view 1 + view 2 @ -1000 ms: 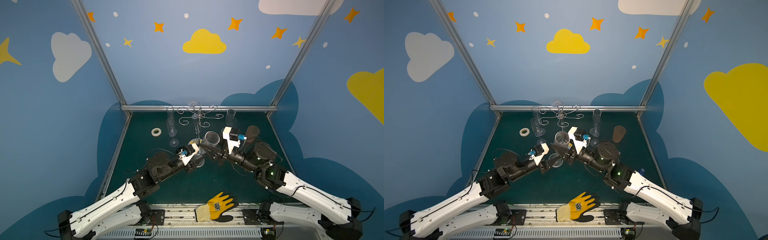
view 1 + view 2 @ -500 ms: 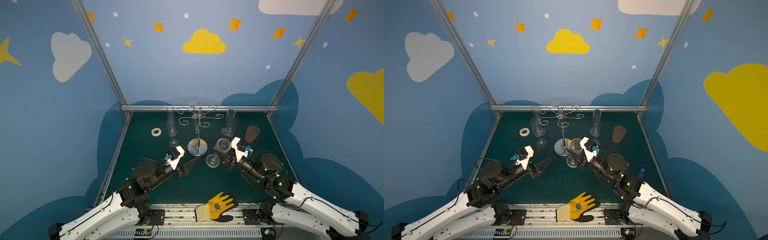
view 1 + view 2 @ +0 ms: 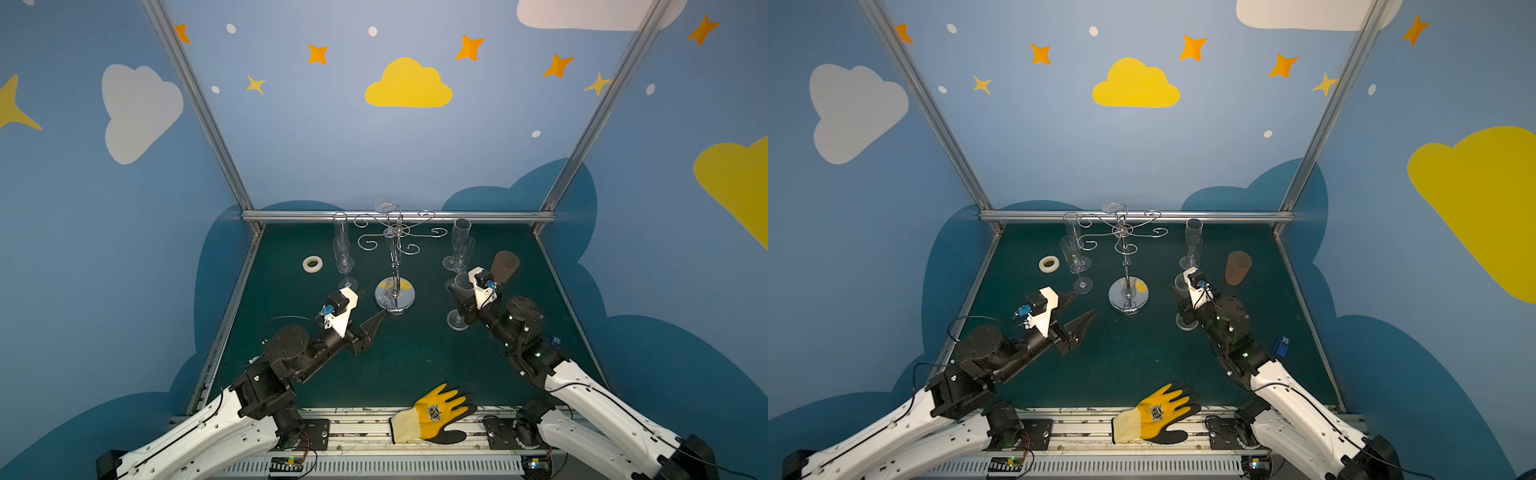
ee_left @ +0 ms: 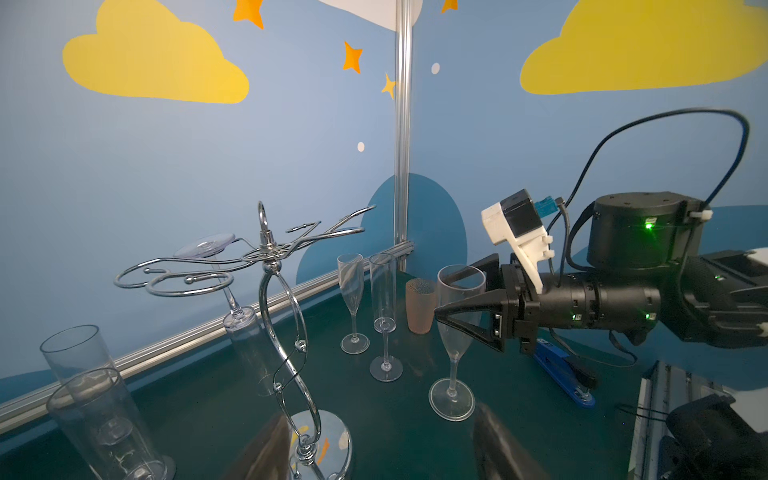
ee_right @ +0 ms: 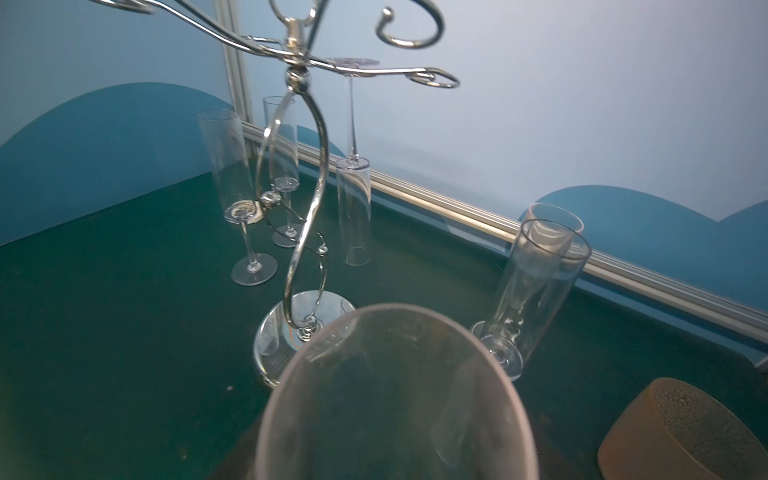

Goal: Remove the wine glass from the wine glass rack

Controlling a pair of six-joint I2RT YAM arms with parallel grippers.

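Observation:
My right gripper is to set the wine glass down on the green mat [image 3: 444, 310] [image 5: 400, 424] beside the round base of the rack.
The chrome wine glass rack [image 3: 395, 296] [image 3: 1128, 296] [image 4: 320, 440] [image 5: 291, 324] stands mid-table. My right gripper [image 3: 459, 295] [image 3: 1181, 296] [image 4: 453, 293] is shut on the bowl of an upright wine glass [image 3: 462, 283] [image 3: 1180, 283] [image 4: 459, 332] [image 5: 390, 395], right of the rack and apart from it. The glass's foot [image 3: 457, 323] is still above the green mat. Another clear glass [image 3: 386, 206] [image 4: 241, 322] [image 5: 353, 208] hangs upside down from a rear arm of the rack. My left gripper [image 3: 372, 306] [image 3: 1077, 309] [image 4: 382, 453] is open and empty, just front-left of the base.
Tall flutes stand back left [image 3: 343, 253] and back right [image 3: 459, 245]. A tape roll [image 3: 312, 264] lies far left, and a brown cup [image 3: 505, 266] stands behind my right wrist. A blue stapler [image 3: 1283, 345] lies right. A yellow glove [image 3: 436, 413] lies on the front rail.
Both arms drew back from the rack. The right one carried the wine glass to the right and down toward the mat. The left gripper opened wider and pulled away to the left.

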